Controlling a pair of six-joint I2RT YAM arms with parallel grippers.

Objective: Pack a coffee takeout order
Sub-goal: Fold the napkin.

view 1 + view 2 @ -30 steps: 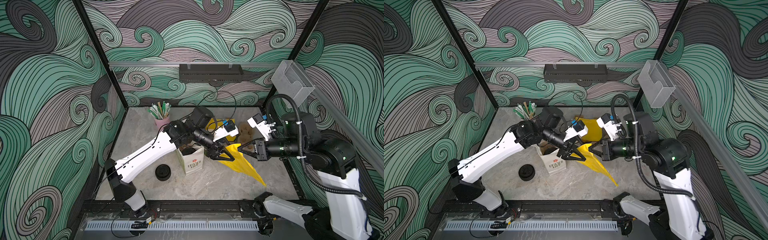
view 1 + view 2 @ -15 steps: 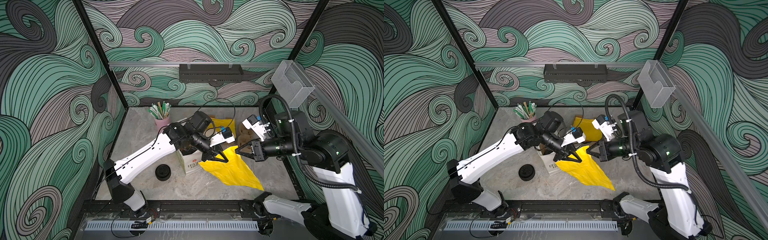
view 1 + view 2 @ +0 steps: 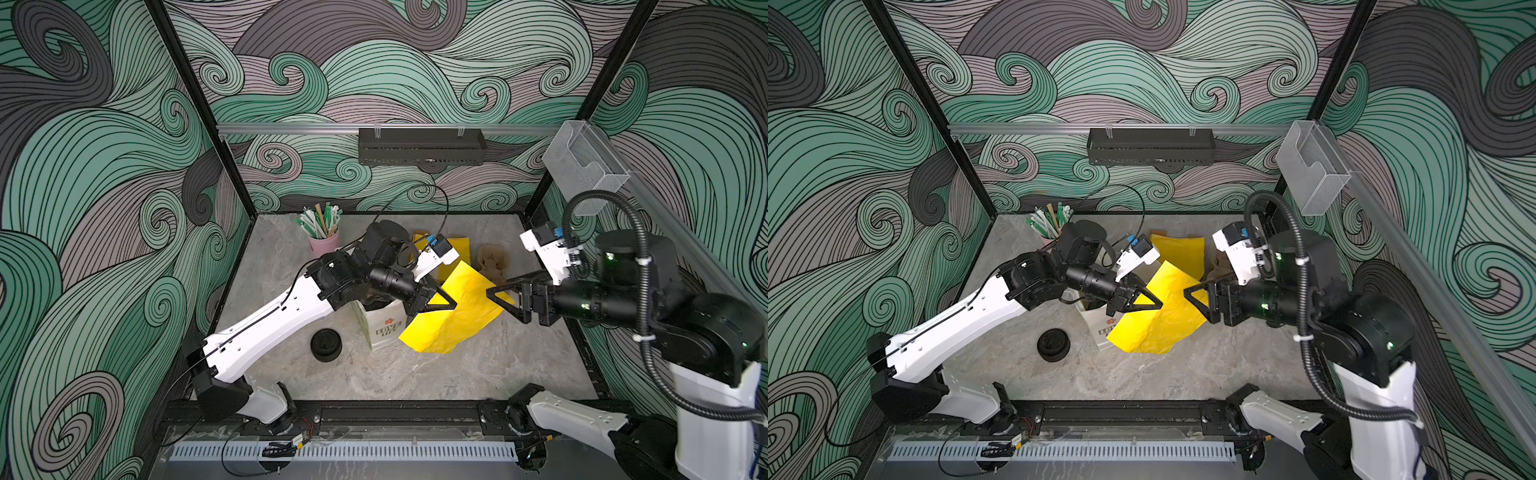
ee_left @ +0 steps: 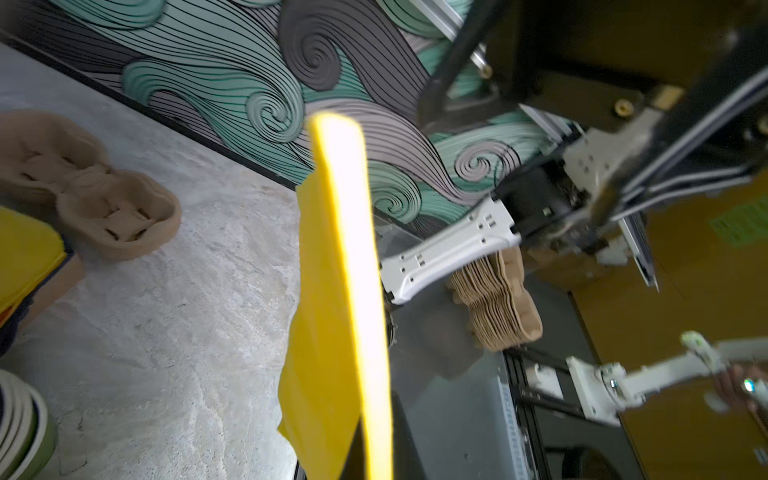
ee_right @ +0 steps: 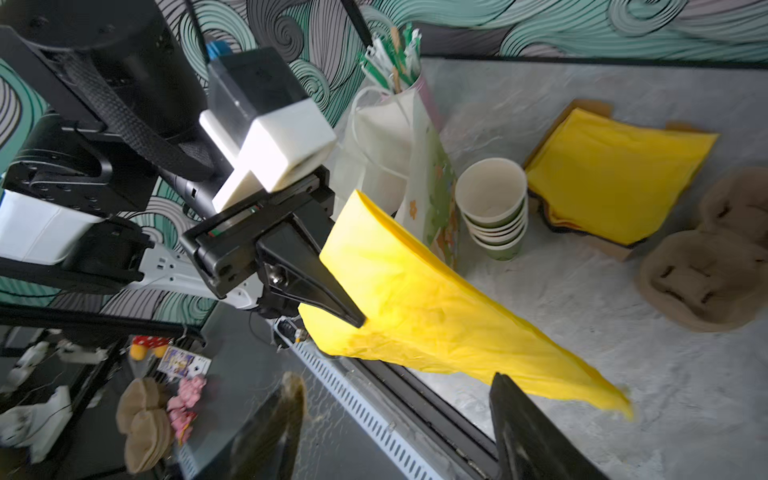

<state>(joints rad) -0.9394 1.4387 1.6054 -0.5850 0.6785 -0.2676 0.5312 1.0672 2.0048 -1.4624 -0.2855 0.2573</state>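
The yellow sheet hangs spread wide with my right gripper only at its near edge, so my right gripper will pinch nearer the sheet's middle [image 3: 461, 310] before my left gripper opens.
A thin bright-yellow sheet [image 3: 457, 320] [image 3: 1158, 320] hangs in the air just right of the white paper bag [image 3: 380, 328]. My left gripper [image 3: 451, 302] [image 3: 1156, 305] is shut on the sheet's upper left edge. The right wrist view shows the left gripper's black fingers [image 5: 332, 299] pinching the sheet [image 5: 415, 307]. My right gripper [image 3: 500, 301] [image 3: 1196, 303] [image 5: 395, 415] stands open at the sheet's right edge, holding nothing. The tan two-cup carrier [image 3: 492, 264] [image 5: 702, 270] [image 4: 116, 212] lies on the table behind the sheet.
A stack of yellow sheets [image 3: 455, 247] [image 5: 615, 174] lies in a cardboard tray at the back. Lidless green cups [image 5: 494, 208] stand stacked beside the bag. A black lid stack [image 3: 326, 345] sits left of the bag, and a pink straw holder [image 3: 324, 241] stands at the back left.
My right gripper has opened and let go of the sheet. The left gripper closed on the sheet and now carries it alone, spread wider and higher.
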